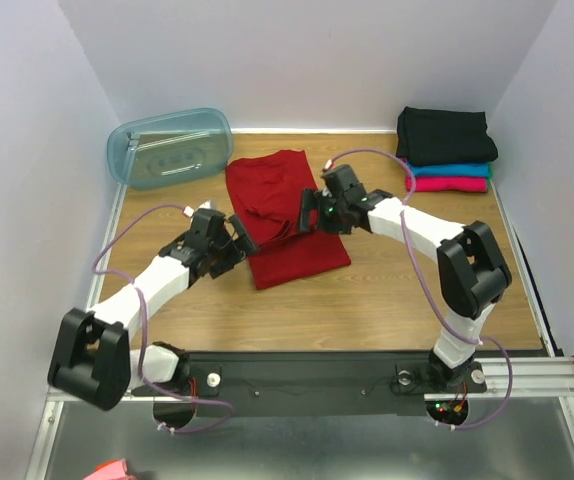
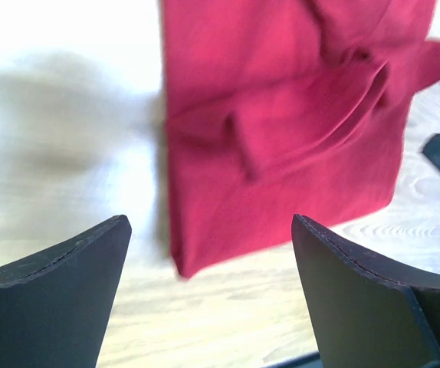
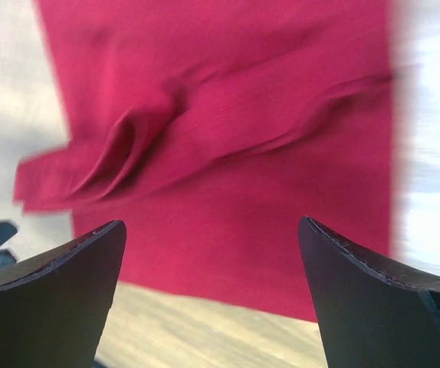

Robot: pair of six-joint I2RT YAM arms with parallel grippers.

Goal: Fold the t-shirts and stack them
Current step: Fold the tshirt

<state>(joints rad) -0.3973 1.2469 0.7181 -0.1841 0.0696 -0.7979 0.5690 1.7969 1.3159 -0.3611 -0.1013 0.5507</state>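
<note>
The near corner (image 1: 258,287) (image 2: 185,268) of the deep red t-shirt, the one nearest the metal rail, will be gripped by my left gripper.
A deep red t-shirt (image 1: 287,215) lies partly folded in the middle of the table, with creased folds across it. It fills the left wrist view (image 2: 281,130) and the right wrist view (image 3: 228,130). My left gripper (image 1: 239,238) is open and empty at the shirt's left edge. My right gripper (image 1: 309,214) is open and empty over the shirt's right part. At the back right a folded black shirt (image 1: 444,136) lies on a teal blue one (image 1: 452,170) and a magenta pink one (image 1: 449,184).
A translucent pale blue plastic tub (image 1: 170,147) stands at the back left. White walls close the table on three sides. The wooden table (image 1: 367,300) has a metal rail along its near edge.
</note>
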